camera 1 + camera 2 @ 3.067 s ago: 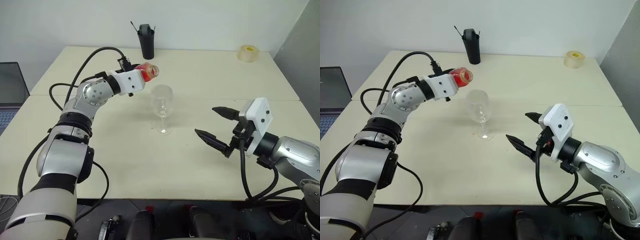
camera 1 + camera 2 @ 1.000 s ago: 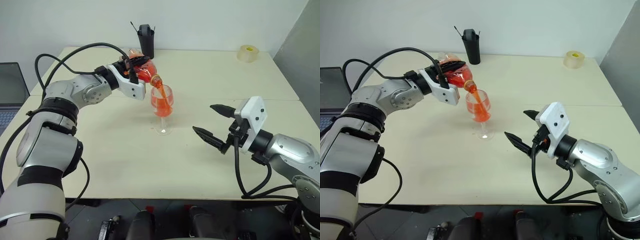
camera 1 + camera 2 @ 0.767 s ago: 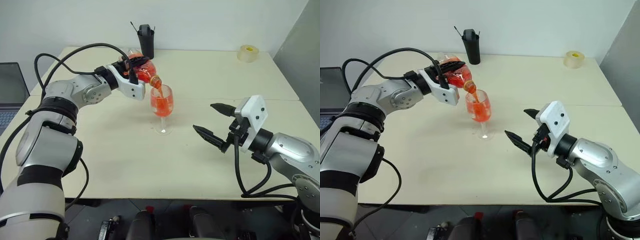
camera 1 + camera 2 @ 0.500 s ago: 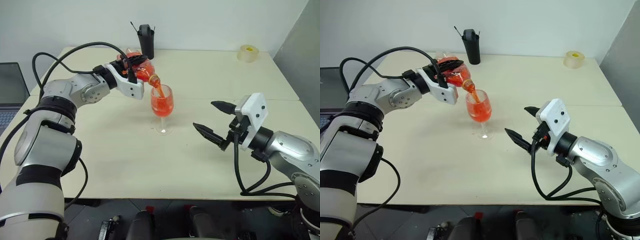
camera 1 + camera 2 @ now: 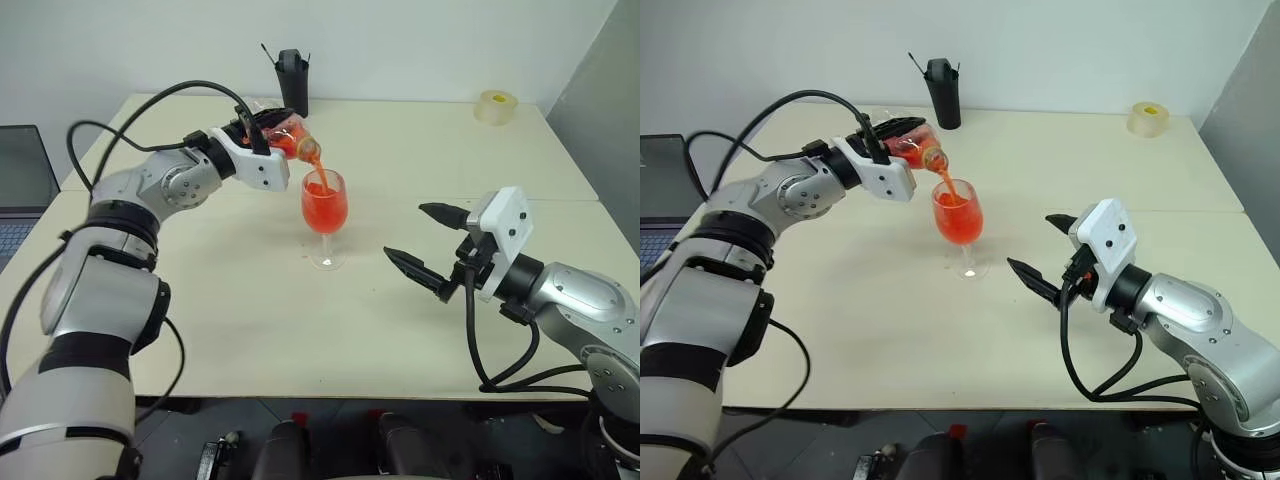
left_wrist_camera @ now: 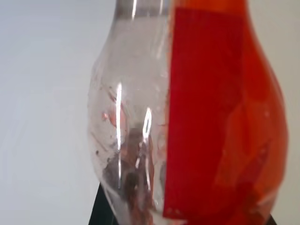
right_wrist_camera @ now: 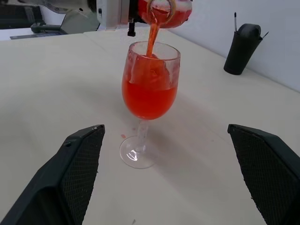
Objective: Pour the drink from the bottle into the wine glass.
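The bottle will be standing upright when my left gripper lets go of it on the cream table (image 5: 237, 249) beside the wine glass, toward the laptop.
My left gripper (image 5: 262, 130) is shut on the bottle (image 5: 287, 140), which lies tipped on its side with its mouth just above the rim of the wine glass (image 5: 324, 215). A thin stream of the red drink (image 7: 151, 40) runs from the mouth into the glass. The bowl is well over half full of red liquid (image 5: 956, 222). Up close, the bottle (image 6: 187, 117) is part clear and part red. The wine glass stands upright on the cream table (image 5: 260, 320). To its right my right gripper (image 5: 405, 231) hovers open with nothing between its fingers, pointing at the glass.
A tall black holder (image 5: 293, 80) stands at the table's far edge behind the bottle. A roll of tape (image 5: 496, 104) lies at the far right corner. A laptop (image 5: 20, 185) sits off the table's left side. A seam crosses the table behind the glass.
The bottle has begun to tip back, its mouth rising a little over the glass. The red level in the glass has risen and the bottle holds less. My right arm has stayed put.
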